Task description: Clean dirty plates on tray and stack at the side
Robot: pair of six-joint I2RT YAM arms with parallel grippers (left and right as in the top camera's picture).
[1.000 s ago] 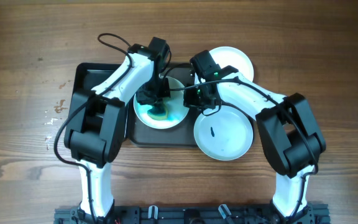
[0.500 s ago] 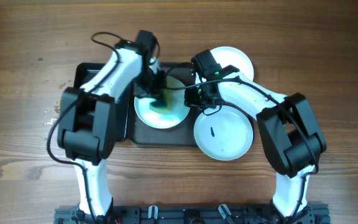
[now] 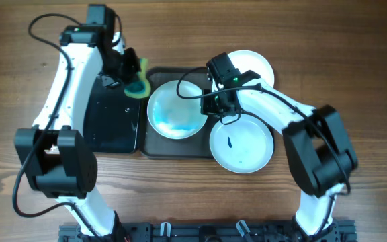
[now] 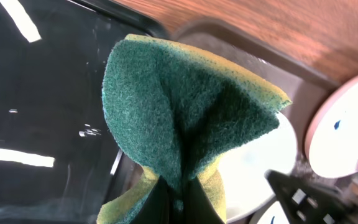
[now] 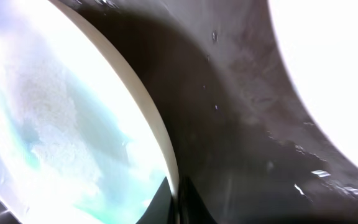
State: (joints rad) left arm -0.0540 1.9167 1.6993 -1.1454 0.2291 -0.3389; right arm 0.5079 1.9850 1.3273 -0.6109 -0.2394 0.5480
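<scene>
Next, my right gripper lets go of the smeared white plate on the wooden table (image 3: 307,111), just past the other plates of the grey tray.
My left gripper (image 3: 130,75) is shut on a folded green and yellow sponge (image 3: 139,82), held over the gap between the black tray and the dark grey tray (image 3: 173,149); the sponge fills the left wrist view (image 4: 185,112). A white plate (image 3: 175,109) with a pale blue wet smear lies on the grey tray. My right gripper (image 3: 209,107) is shut on that plate's right rim (image 5: 157,130). A second plate (image 3: 242,144) with a small dark blue smear lies at the tray's right end. A third plate (image 3: 250,67) lies at the back right.
A glossy black tray (image 3: 109,121) sits left of the grey tray, bare under the sponge (image 4: 42,93). The wooden table (image 3: 355,81) surrounds both trays. The right arm reaches across the smeared plate and the back plate.
My left gripper has lifted the sponge off the middle plate and swung it back and left to the black tray's corner. The right gripper has kept its hold on the plate's rim.
</scene>
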